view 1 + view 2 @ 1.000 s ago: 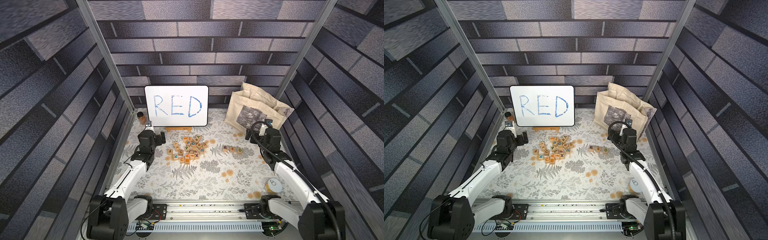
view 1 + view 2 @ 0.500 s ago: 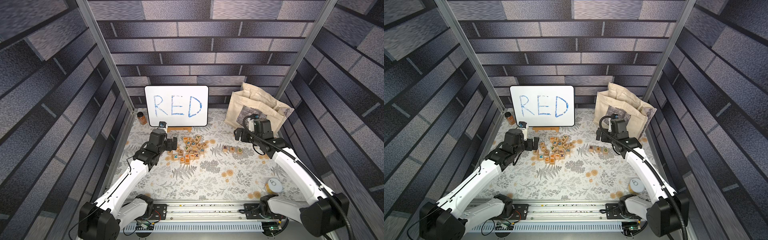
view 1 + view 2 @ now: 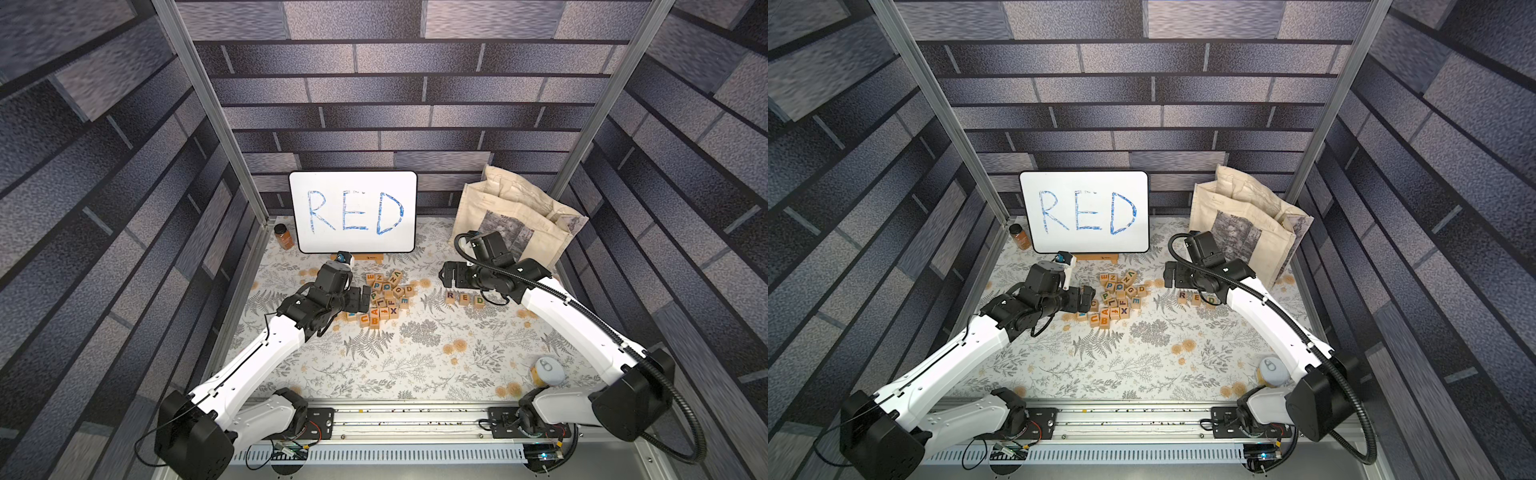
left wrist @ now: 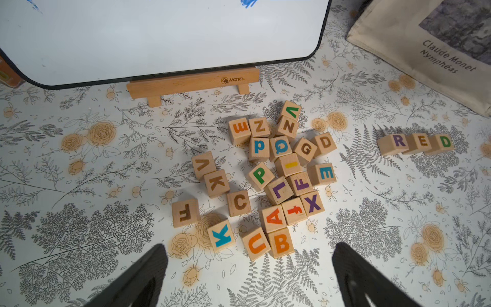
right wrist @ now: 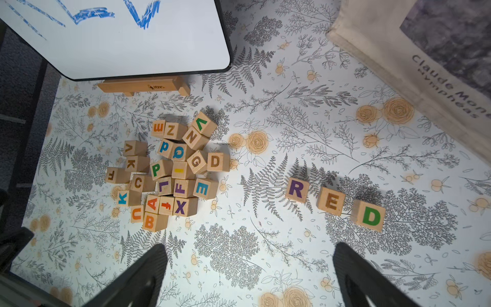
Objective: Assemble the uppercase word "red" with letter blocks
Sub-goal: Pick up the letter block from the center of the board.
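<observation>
The sides of the purple R block (image 3: 450,296) (image 5: 297,190), beside the brown-orange E block, are next for my right gripper to go to and close on.
Three letter blocks stand in a row right of the pile: a purple R (image 5: 296,190) (image 4: 396,142) (image 3: 450,296), a brown-orange E (image 5: 331,203) and a green D (image 5: 369,215). A teal E (image 5: 202,188) (image 4: 324,173) and an orange-brown D (image 5: 216,161) (image 4: 325,143) lie at the right edge of the jumbled pile (image 3: 384,299) (image 3: 1115,299). My left gripper (image 4: 249,247) (image 3: 361,299) hangs open at the pile's left side, holding nothing. Just behind the row's left end, my right gripper (image 5: 249,247) (image 3: 446,276) is open and empty.
A white board (image 3: 353,212) with blue RED stands on a wooden stand at the back. A cream tote bag (image 3: 515,220) leans at the back right. A brown jar (image 3: 284,236) sits back left, and a round grey-topped object (image 3: 547,370) front right.
Both arms have moved inward: the left gripper came to the pile's left edge, the right one swung left behind the row. No block has moved.
</observation>
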You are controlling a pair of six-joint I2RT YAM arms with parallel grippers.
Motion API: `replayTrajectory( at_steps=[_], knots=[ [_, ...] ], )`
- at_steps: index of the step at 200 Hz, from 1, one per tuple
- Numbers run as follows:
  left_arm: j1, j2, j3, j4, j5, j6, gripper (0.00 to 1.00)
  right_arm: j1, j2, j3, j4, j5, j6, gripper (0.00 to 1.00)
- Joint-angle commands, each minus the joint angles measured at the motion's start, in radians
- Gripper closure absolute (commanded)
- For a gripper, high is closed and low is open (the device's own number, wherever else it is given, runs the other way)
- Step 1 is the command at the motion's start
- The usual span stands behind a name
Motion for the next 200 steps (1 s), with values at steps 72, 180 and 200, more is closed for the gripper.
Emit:
replayTrajectory(
  at_steps=[72,180,200],
  knots=[
    [-0.023,0.071,0.064,-0.178,0.002,-0.058,0.0,0.037,0.217,0.135,-0.158,0.049,0.118,0.0],
    [-0.027,0.201,0.145,-0.151,0.214,0.018,0.0,0.032,0.49,0.284,-0.277,0.178,0.152,0.05],
    [-0.025,0.21,0.155,-0.131,0.223,0.022,0.0,0.024,0.517,0.285,-0.281,0.181,0.153,0.17]
  ],
)
